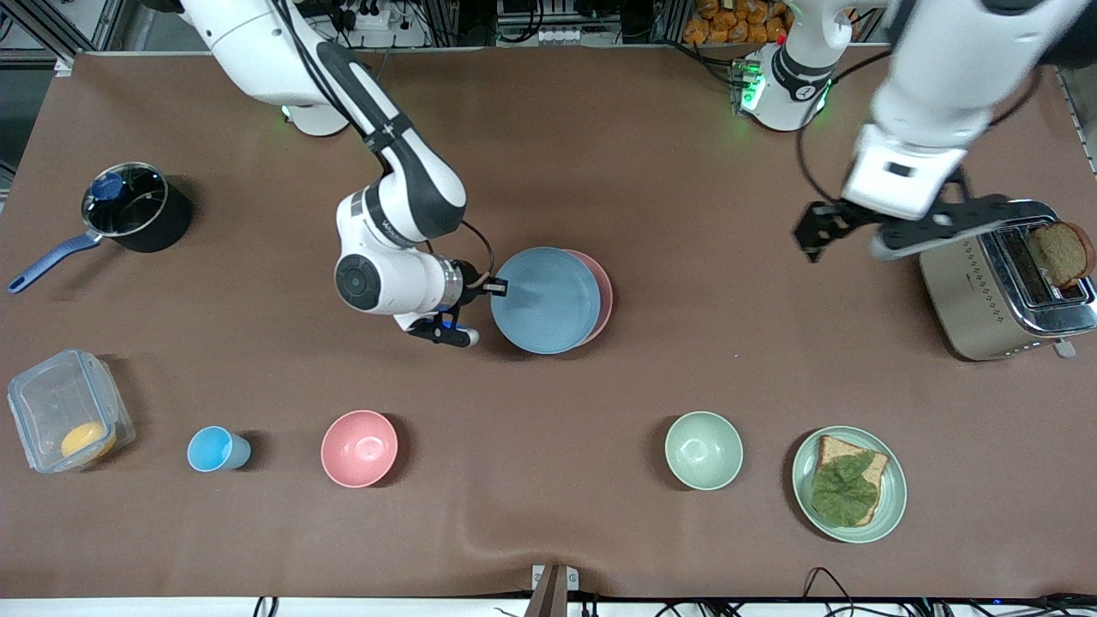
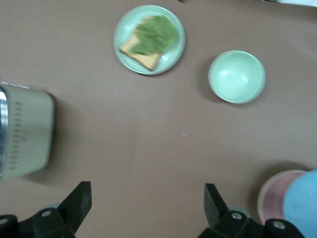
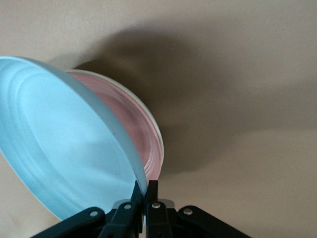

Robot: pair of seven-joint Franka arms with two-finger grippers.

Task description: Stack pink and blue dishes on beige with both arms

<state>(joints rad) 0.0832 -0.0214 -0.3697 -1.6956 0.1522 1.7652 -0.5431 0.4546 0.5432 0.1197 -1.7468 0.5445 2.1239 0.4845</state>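
My right gripper is going to release the light blue plate squarely on top of the pink plate (image 1: 560, 297) (image 3: 88, 144), covering its exposed crescent.
My right gripper (image 1: 497, 289) is shut on the rim of the light blue plate (image 1: 546, 300) in the middle of the table. The blue plate (image 3: 64, 144) is tilted, its gripped edge raised, over the pink plate (image 3: 136, 129). Only a crescent of the pink plate (image 1: 602, 291) shows, on the side toward the left arm's end. A thin cream edge (image 3: 159, 141) shows under the pink plate; the rest of the beige plate is hidden. My left gripper (image 1: 848, 244) hangs open and empty above the table beside the toaster, and its own view (image 2: 147, 193) catches both plates in a corner.
A steel toaster (image 1: 1003, 283) holds a bread slice (image 1: 1061, 253) at the left arm's end. Nearer the camera are a green plate (image 1: 891, 506) with toast, a green bowl (image 1: 704, 450), a pink bowl (image 1: 359, 448), a blue cup (image 1: 214, 449), a clear box (image 1: 68, 420). A pot (image 1: 133, 206) stands farther back.
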